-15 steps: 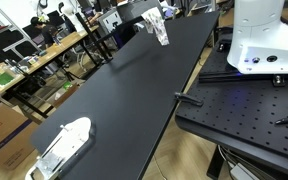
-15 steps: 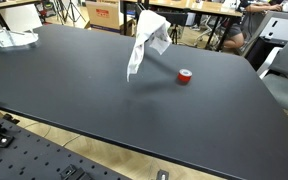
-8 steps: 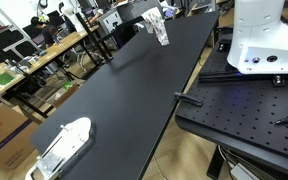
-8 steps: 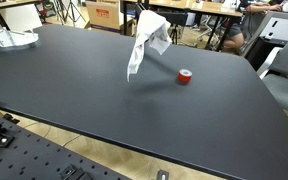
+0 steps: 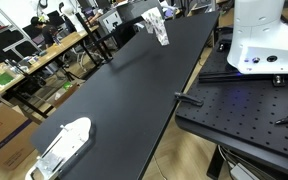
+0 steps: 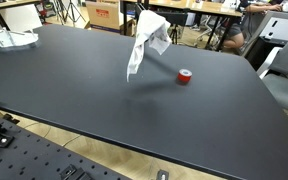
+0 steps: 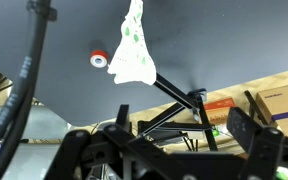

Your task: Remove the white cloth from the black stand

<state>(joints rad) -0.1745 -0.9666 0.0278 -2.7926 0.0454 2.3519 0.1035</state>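
The white cloth is beside the red tape roll. Next, my gripper closes on the wide end of the white cloth (image 5: 153, 14) (image 7: 137, 73) there.
The white cloth (image 6: 144, 40) hangs limp and wrinkled over the black stand at the edge of the black table (image 6: 64, 90). It shows at the far end of the table in an exterior view (image 5: 159, 25). In the wrist view the cloth (image 7: 132, 45) drapes from the top of the stand's slanted black arm (image 7: 174, 95). My gripper (image 7: 164, 150) is only in the wrist view, dark along the bottom edge. Its fingers (image 7: 248, 132) stand wide apart and hold nothing, well away from the cloth. The arm is out of both exterior views.
A red tape roll (image 6: 185, 77) lies on the table beside the stand, also in the wrist view (image 7: 99, 59). A flat white oblong device (image 5: 64, 145) lies near one table end. The white robot base (image 5: 264, 35) stands on a perforated plate. Cluttered desks and boxes surround the table.
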